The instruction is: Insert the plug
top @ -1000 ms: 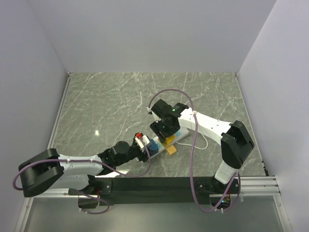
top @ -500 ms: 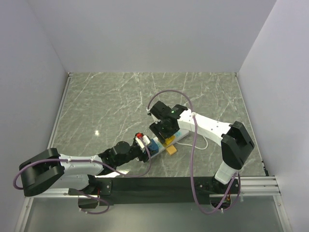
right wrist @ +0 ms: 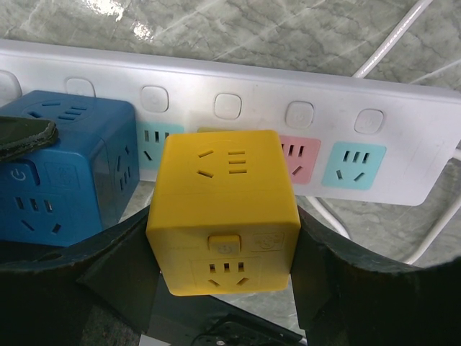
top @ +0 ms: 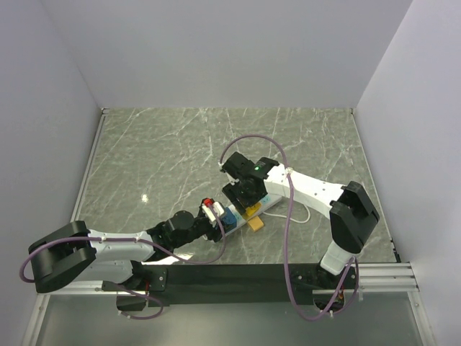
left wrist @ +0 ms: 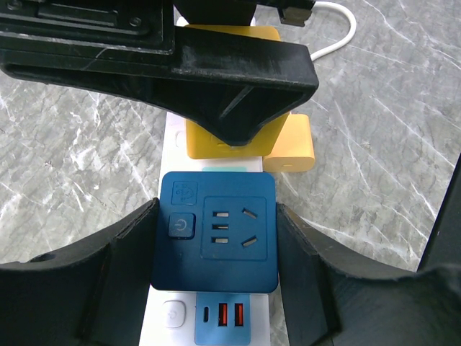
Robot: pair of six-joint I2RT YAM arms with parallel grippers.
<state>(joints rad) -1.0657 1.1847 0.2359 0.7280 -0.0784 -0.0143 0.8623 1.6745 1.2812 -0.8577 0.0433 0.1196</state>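
Note:
My right gripper has the yellow cube plug, now held just above the strip. I need to let go of it on the white power strip (top: 245,201) (right wrist: 228,153), between the teal socket and the pink socket.
A white power strip (right wrist: 403,144) lies on the marble table. My right gripper (right wrist: 223,249) is shut on a yellow cube plug (right wrist: 223,209), holding it at the strip between a teal and a pink socket; whether it is fully seated I cannot tell. My left gripper (left wrist: 216,249) is shut on a blue cube plug (left wrist: 216,231) that sits on the strip (left wrist: 173,317) just above its USB ports. In the top view both grippers, left (top: 220,216) and right (top: 245,198), meet over the strip (top: 270,203).
A small orange block (left wrist: 292,144) rests on the table beside the strip, near the front in the top view (top: 256,224). The strip's white cable (left wrist: 338,29) loops off to the right. Grey walls enclose the table on three sides.
My right wrist has shifted slightly left with the yellow cube. The left arm and blue cube have not moved.

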